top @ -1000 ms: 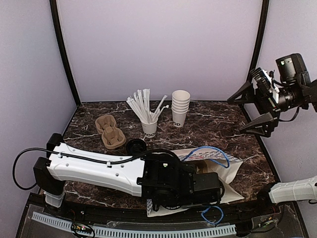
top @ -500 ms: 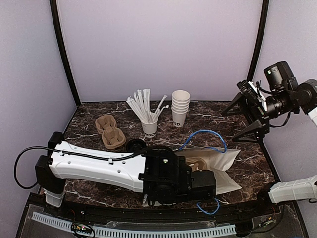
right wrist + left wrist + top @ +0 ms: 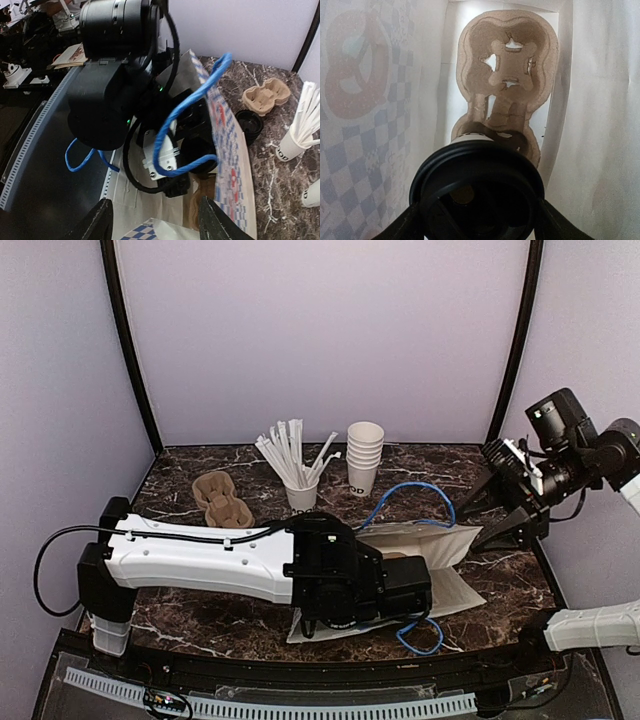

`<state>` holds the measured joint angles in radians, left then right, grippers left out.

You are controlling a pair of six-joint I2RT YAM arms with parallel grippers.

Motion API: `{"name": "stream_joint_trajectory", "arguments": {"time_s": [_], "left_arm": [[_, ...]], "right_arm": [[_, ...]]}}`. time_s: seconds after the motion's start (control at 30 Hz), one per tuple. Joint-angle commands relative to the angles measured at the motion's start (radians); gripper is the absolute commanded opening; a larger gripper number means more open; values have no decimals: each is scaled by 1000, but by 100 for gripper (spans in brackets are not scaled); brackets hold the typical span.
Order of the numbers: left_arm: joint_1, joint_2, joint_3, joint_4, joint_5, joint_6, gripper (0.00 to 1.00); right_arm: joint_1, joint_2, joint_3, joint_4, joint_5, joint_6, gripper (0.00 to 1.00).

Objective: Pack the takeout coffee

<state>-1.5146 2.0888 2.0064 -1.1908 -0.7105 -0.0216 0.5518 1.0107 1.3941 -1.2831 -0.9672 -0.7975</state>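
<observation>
The back side of the bag leans in on my left arm, so my right gripper needs to grab that side's edge by the blue handle [image 3: 454,529] and pull it back.
The takeout coffee [image 3: 477,192], a white cup under a black lid, hangs inside the white paper bag [image 3: 600,125]. My left gripper [image 3: 477,222] is shut on it, one finger on each side of the lid. Below the cup, a brown pulp carrier [image 3: 507,75] lies on the bag's bottom. From above, the left arm reaches into the bag [image 3: 430,540], so the cup is hidden there. My right gripper [image 3: 478,527] hovers by the bag's right end. It is open and empty, its fingers [image 3: 102,220] spread before the bag's mouth [image 3: 230,165] and blue handle [image 3: 190,115].
A second pulp carrier [image 3: 222,502] lies at the back left. A cup of white straws [image 3: 300,495] and a stack of white cups [image 3: 364,455] stand behind the bag. A stack of black lids [image 3: 249,125] stands on the marble beside the bag. Walls close in on three sides.
My right gripper has come down and left to the bag's end, and its jaws have narrowed. The bag has shifted back and stands more upright round the left arm.
</observation>
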Motion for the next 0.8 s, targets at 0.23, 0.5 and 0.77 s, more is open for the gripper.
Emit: {"name": "stream_joint_trajectory", "arguments": {"time_s": [0.23,0.5,0.77], "left_arm": [[22,-58,36,-22,55,-81,9],[-13,-44,37,4,41,-71,9],[-37,-42,35,19,42,-63,9]], "right_arm": [[156,27,-53,46,184,3,56],[160,70,93,75,344,30,49],[165,86,31,146,340,63,70]]}}
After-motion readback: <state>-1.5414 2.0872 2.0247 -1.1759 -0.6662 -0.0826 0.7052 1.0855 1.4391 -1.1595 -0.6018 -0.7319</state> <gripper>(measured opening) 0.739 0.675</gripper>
